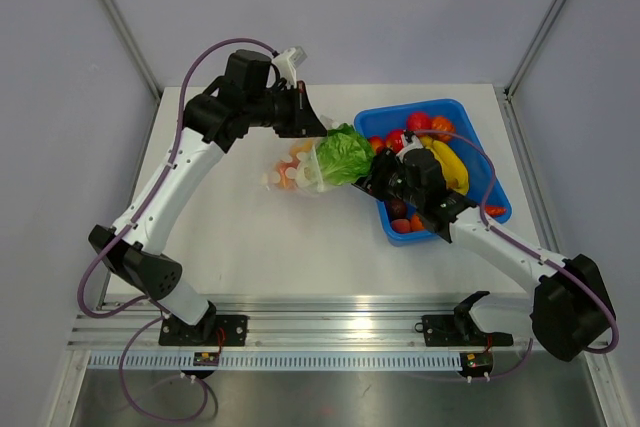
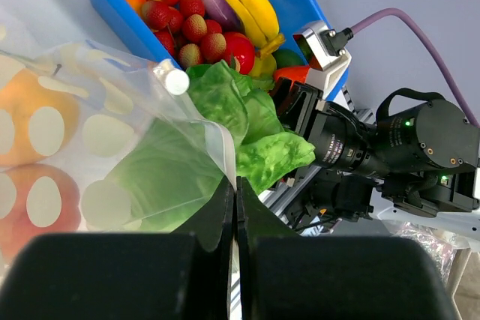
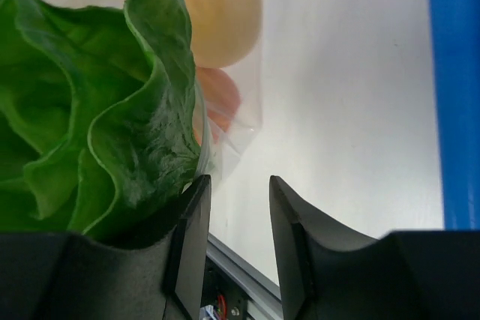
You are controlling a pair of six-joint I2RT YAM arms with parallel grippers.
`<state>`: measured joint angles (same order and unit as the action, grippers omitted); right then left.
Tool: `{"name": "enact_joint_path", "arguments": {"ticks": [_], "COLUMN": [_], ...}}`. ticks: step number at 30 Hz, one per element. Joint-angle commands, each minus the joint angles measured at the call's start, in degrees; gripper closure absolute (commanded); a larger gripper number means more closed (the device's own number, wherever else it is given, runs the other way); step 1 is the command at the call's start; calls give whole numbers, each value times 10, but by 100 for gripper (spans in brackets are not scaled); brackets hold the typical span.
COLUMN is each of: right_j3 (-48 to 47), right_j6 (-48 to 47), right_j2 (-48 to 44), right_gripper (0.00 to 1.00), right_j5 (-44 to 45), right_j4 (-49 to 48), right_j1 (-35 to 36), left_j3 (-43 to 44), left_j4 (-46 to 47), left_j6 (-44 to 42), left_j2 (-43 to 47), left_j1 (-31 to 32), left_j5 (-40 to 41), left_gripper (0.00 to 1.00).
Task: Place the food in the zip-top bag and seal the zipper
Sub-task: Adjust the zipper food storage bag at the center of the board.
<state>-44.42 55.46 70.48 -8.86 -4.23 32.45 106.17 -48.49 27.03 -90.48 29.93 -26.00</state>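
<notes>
Next, the robot's right gripper needs to close on the near edge of the zip-top bag's opening (image 1: 328, 187) (image 3: 203, 157), next to the green lettuce, so that both grippers hold the bag.
The clear dotted zip-top bag (image 1: 288, 173) lies mid-table, with orange and red pieces inside (image 2: 34, 121). My left gripper (image 1: 318, 130) is shut on the bag's mouth edge (image 2: 217, 136) and holds it up; in the left wrist view the gripper (image 2: 237, 183) pinches the thin film. The green lettuce (image 1: 345, 152) sits half inside the mouth and also shows in the left wrist view (image 2: 247, 121). My right gripper (image 1: 372, 169) is just right of the lettuce. In its own wrist view it (image 3: 238, 189) is open and empty, with the lettuce (image 3: 90, 110) beside its left finger.
The blue tray (image 1: 497, 187) stands at the right, holding a banana (image 1: 450, 162), red fruits (image 1: 418, 122) and other pieces. It also shows in the left wrist view (image 2: 120, 16). Its rim shows in the right wrist view (image 3: 454, 88). The table's near rail lies below.
</notes>
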Motion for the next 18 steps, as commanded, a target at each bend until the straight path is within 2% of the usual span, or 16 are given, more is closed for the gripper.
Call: {"name": "enact_joint_path", "arguments": {"ticks": [1, 7, 10, 18], "right_j3": [6, 18, 22, 31], "right_j6": [19, 27, 39, 36], "right_j2": [-5, -10, -4, -43], "right_gripper": [56, 56, 60, 62], "right_j5": [-30, -24, -31, 29], "right_j4": [-105, -122, -140, -58], "right_j1": [-2, -2, -2, -2], "left_j3": [11, 4, 6, 6], "left_j4": [45, 49, 48, 45], "left_j6": [4, 4, 4, 1], "left_j2": [20, 21, 21, 24], "left_j1": [-4, -4, -4, -5], "left_j5": [-32, -35, -34, -30], "left_gripper": [100, 100, 100, 100]}}
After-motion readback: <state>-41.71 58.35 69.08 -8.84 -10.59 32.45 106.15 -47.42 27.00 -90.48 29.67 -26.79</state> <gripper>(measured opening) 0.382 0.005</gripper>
